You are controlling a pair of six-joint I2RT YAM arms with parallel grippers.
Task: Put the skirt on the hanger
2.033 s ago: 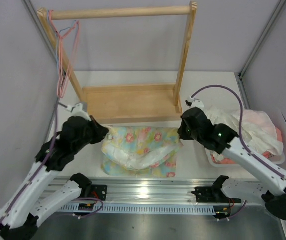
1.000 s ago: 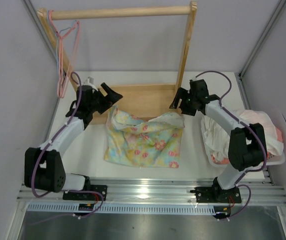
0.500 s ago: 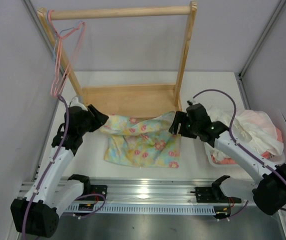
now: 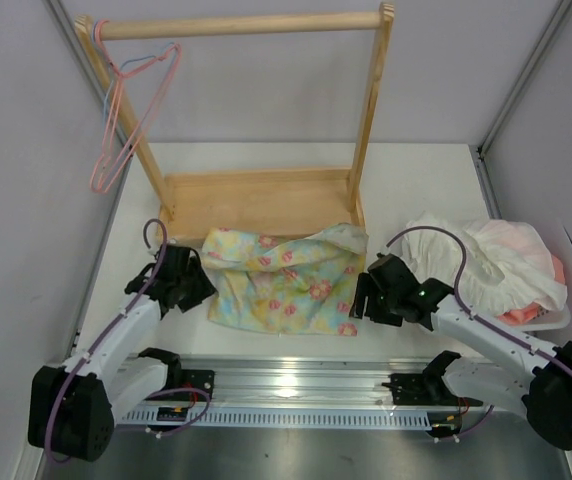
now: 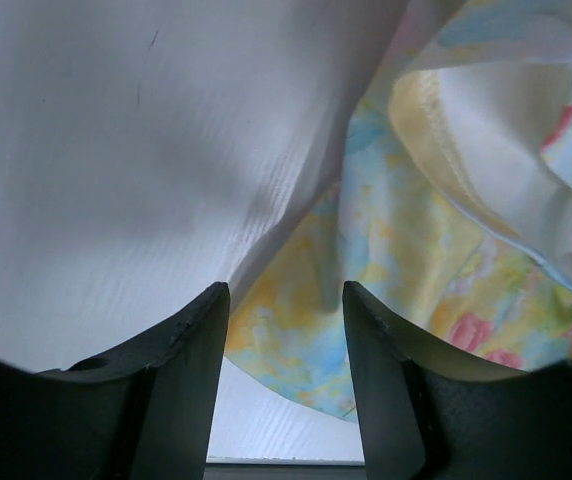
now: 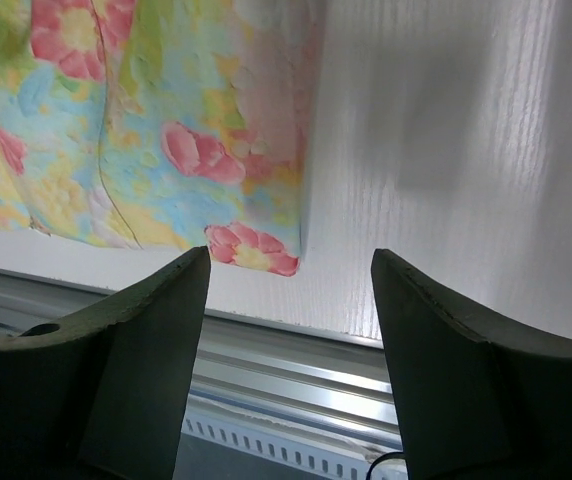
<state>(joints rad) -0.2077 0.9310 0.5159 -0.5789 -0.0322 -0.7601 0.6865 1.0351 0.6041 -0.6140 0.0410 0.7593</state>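
The skirt's far edge lies folded and bunched, so my left gripper and my right gripper will lift the skirt by its near corners [image 4: 218, 315] and lay it flat first.
The flowered pastel skirt [image 4: 286, 280] lies spread on the white table in front of the rack. The pale pink hanger [image 4: 94, 178] hangs tilted from the rack's top bar at the far left, away from both arms. My left gripper [image 4: 196, 290] sits low at the skirt's left edge. In the left wrist view it [image 5: 284, 290] is open, with the skirt [image 5: 416, 260] lying past its tips. My right gripper [image 4: 358, 298] is at the skirt's lower right corner. In the right wrist view it [image 6: 291, 255] stands partly open, and the skirt's [image 6: 116, 120] corner is just beyond the fingers.
A wooden clothes rack [image 4: 256, 200] stands behind the skirt, and a thin blue hanger [image 4: 134, 63] hangs beside the pink one. A heap of white and pink clothes [image 4: 496, 260] fills a basket at the right. The metal rail [image 6: 296, 370] runs along the near edge.
Both grippers let go of the skirt's upper corners and drew back toward the near edge. The skirt settled flat. The pink hanger swung outward to the left.
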